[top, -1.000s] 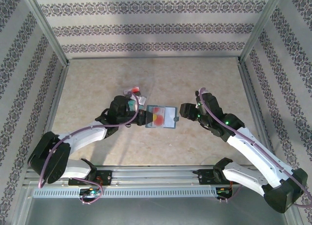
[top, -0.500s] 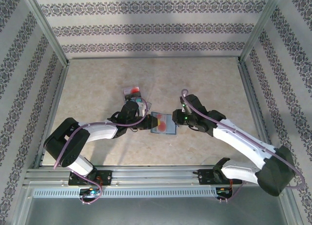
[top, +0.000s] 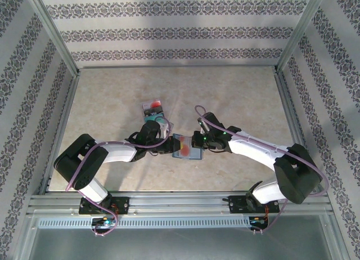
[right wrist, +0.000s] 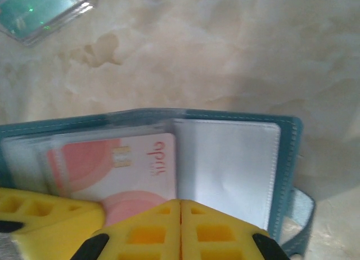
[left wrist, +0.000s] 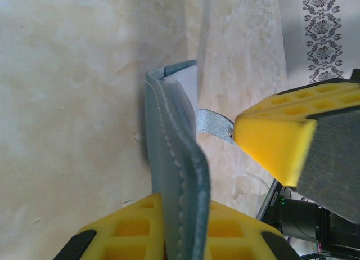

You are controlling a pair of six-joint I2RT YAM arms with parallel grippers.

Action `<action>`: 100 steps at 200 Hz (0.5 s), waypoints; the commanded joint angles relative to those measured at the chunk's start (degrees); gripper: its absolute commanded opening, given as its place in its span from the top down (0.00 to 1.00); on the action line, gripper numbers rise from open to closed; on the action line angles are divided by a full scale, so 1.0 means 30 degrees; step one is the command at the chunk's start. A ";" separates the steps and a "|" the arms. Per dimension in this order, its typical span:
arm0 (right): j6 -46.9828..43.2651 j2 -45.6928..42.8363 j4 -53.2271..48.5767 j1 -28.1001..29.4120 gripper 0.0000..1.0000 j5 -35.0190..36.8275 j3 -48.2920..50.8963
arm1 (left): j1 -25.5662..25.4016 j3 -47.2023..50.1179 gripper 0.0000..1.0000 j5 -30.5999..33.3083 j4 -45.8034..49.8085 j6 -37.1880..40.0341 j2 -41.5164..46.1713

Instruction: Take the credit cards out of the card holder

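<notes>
My left gripper is holding the card holder up by its near end. I will lay it flat and take the clear pocket's edge point(right wrist: 54, 163) before I free the card.
The blue-grey card holder point(top: 186, 148) is held up off the table, opened toward my right arm. My left gripper point(top: 169, 146) is shut on its near end, and the left wrist view shows the holder point(left wrist: 171, 136) edge-on between the yellow fingers point(left wrist: 126, 226). Inside, one credit card point(right wrist: 115, 158), white with red circles, sits in a clear pocket next to an empty pocket point(right wrist: 225, 164). My right gripper point(right wrist: 180, 206) is shut, its tips just short of the open holder, with nothing seen between them. Another credit card point(top: 152, 107), white with a red circle, lies on the table.
A teal card in a clear sleeve point(top: 160, 121) lies just behind my left wrist, also seen as the teal card point(right wrist: 39, 9) in the right wrist view. The holder's strap tab point(left wrist: 214, 124) sticks out toward the right finger point(left wrist: 275, 136). Metal frame posts and patterned walls bound the beige table point(top: 225, 97).
My right gripper has moved left up to the holder and gone from open to shut. My left arm has drawn the holder slightly nearer, still gripping it.
</notes>
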State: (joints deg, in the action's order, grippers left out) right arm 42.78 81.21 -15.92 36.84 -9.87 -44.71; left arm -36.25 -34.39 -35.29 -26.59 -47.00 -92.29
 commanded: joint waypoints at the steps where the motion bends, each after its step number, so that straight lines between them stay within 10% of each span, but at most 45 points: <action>1: 0.0347 0.0147 0.0338 -0.0592 0.92 -0.0588 0.0730 | 0.0173 0.0122 0.92 0.0117 -0.1175 -0.0123 -0.0228; 100: -0.0459 -0.0165 -0.1210 -0.1771 0.88 -0.0270 0.1620 | 0.0568 0.0521 0.81 0.0391 -0.0946 -0.0098 -0.0321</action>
State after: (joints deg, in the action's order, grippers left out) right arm 42.94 81.21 -17.04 32.64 -11.64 -40.71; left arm -35.40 -33.52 -35.07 -27.11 -47.03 -93.23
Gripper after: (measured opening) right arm 0.120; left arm 0.161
